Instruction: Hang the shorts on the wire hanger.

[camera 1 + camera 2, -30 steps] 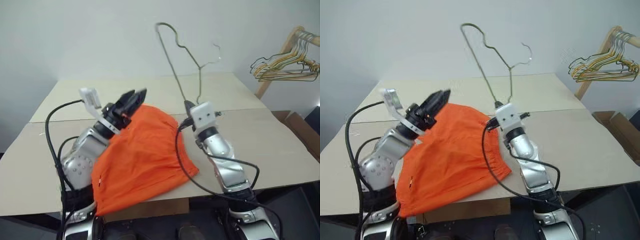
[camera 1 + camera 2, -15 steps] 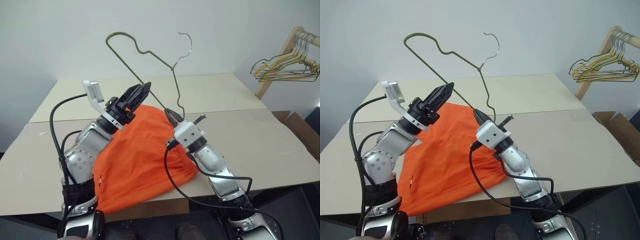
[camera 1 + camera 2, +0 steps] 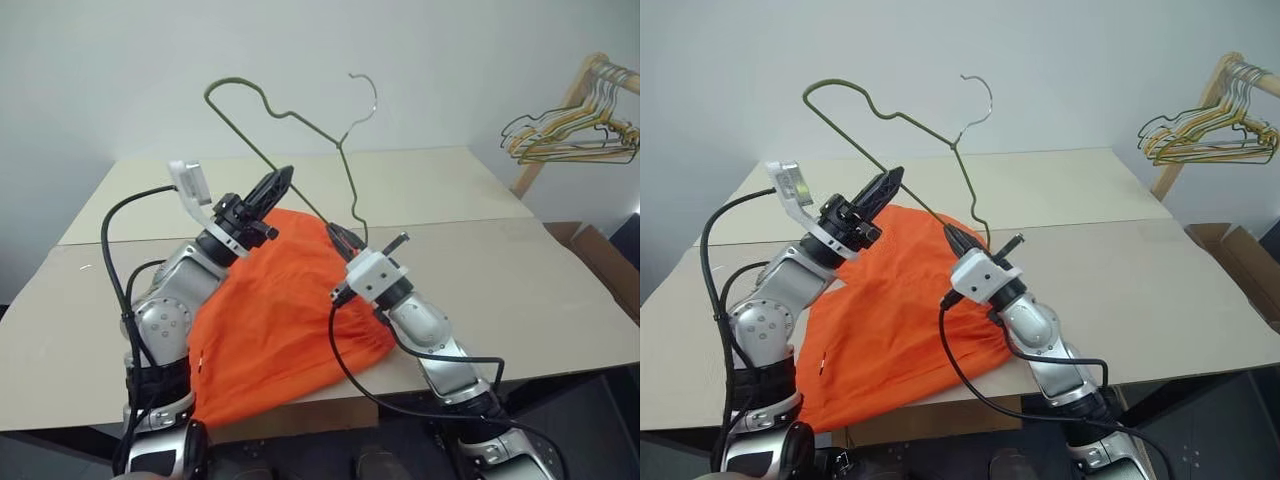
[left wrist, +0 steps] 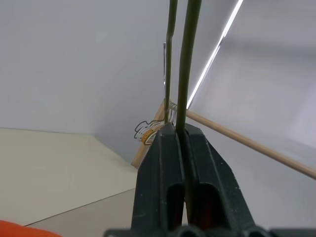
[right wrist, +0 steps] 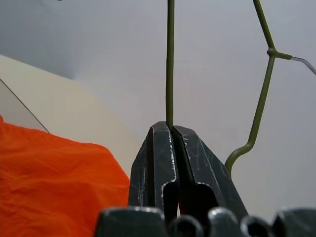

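The right gripper pinches only the hanger's straight bar from below, so it should open, swing around and grab the hanger's curved end [image 3: 364, 232] from the side.
The orange shorts [image 3: 270, 320] lie spread on the tan table [image 3: 520, 290], partly over its near edge. Both grippers hold the thin grey-green wire hanger [image 3: 310, 122] in the air above the shorts, its hook up and its body tilted to the left. My left gripper [image 3: 283, 176] is shut on one straight run of the wire, seen between its fingers [image 4: 163, 148] in the left wrist view. My right gripper [image 3: 333, 230] is lower and further right, over the shorts' far edge. It is shut on the wire's lower end, which rises from its fingertips [image 5: 160, 143].
A wooden rack with a bunch of yellow, green and grey wire hangers [image 3: 575, 135] stands at the far right. A cardboard box [image 3: 600, 250] sits below it, past the table's right edge. A plain wall rises behind the table.
My left gripper, open a second ago, has shut on the hanger's wire. My right gripper moved left and down, and the hanger swung over to the left.
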Controlling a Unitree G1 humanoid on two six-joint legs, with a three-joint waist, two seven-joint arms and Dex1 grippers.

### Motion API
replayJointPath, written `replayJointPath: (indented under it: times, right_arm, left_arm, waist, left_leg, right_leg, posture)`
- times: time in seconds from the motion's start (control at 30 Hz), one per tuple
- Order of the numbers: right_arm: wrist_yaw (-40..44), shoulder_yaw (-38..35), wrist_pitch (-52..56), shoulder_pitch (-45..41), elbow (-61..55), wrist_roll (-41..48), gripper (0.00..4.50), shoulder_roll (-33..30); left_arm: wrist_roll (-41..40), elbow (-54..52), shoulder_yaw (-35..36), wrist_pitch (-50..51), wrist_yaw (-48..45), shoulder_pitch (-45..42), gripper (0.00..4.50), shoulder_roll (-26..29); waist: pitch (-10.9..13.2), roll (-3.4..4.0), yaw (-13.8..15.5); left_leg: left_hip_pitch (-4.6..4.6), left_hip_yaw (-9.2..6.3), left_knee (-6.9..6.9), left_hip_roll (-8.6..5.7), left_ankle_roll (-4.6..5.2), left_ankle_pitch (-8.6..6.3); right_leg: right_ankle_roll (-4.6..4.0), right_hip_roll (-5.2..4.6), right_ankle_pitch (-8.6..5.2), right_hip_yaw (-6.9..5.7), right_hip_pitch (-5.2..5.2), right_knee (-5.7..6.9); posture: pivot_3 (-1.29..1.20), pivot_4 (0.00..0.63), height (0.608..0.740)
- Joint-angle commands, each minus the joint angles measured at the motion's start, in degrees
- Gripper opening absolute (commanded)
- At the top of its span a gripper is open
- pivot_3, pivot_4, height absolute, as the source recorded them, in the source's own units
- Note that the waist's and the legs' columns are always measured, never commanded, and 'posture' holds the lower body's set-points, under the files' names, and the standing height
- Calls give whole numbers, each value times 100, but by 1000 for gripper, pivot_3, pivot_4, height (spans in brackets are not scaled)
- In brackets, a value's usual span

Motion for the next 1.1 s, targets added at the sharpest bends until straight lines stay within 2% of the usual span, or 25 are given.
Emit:
replayJointPath:
  times: [0.03,0.13,0.17,0.3,0.37,0.43,0.57,0.67,0.87,1.1]
  right_arm:
    - [-35,-79,-159,-44,-142,-100,1453,-7]
    - [-86,-174,-165,-62,-142,-87,2528,27]
    - [76,-251,-16,-52,-215,207,2879,53]
    - [1365,-870,1430,28,-1030,2642,2879,-135]
    - [1941,-1470,2877,-139,-1252,4369,2879,-481]
    - [2536,-1822,3550,-274,-1224,5215,2879,-937]
    - [4082,-2231,5246,-735,-625,6840,2879,-2081]
    - [5038,-1908,5623,-1050,-236,6769,2879,-2691]
    - [6108,-1403,5824,-1365,334,6567,2879,-2770]
    - [5738,-1064,5998,-1637,390,6405,2879,-1892]
  left_arm:
    - [408,-130,-187,-350,-240,17,0,98]
    - [742,-16,-237,-604,-462,89,0,195]
    - [864,29,-252,-679,-557,111,0,272]
    - [1063,126,-118,-913,-1066,207,0,686]
    - [825,141,82,-890,-1420,243,0,891]
    - [458,157,300,-754,-1855,290,0,1086]
    - [-810,138,845,-207,-2878,409,0,1520]
    - [-1266,195,1002,15,-3210,375,0,1727]
    - [-1573,230,1001,109,-3428,360,0,1758]
    - [-1604,133,883,60,-3341,439,0,1633]
  waist:
    - [0,0,0]
    - [0,0,0]
    - [0,0,0]
    - [1,-1,-1]
    - [3,-5,15]
    - [5,-8,20]
    - [8,-5,-5]
    - [9,-6,-6]
    - [9,-8,6]
    - [8,-8,14]
  left_leg:
    - [1,0,0,0,0,0]
    - [0,0,0,1,0,0]
    - [0,0,0,1,0,0]
    - [0,-1,0,2,0,0]
    - [-4,-3,0,2,0,0]
    - [-2,-1,1,1,0,0]
    - [0,1,0,8,2,-1]
    - [3,2,0,13,3,-1]
    - [2,2,0,15,3,-1]
    - [1,0,0,15,3,-1]
  right_leg:
    - [0,0,0,0,0,1]
    - [0,1,0,0,0,1]
    - [0,1,0,0,0,1]
    - [0,2,0,-1,0,1]
    - [0,-3,0,-3,1,-1]
    - [0,-8,0,-7,5,-2]
    - [-1,2,-1,-11,5,-7]
    - [-3,8,-2,-11,5,-6]
    - [-3,14,-3,-11,8,-10]
    - [-3,15,-2,-10,4,-3]
  posture:
    - [-102,0,740]
    - [-102,0,740]
    - [-102,0,740]
    - [-99,0,740]
    - [-95,0,740]
    - [-95,0,740]
    - [-100,0,740]
    - [-102,0,740]
    - [-93,0,740]
    - [-84,0,740]
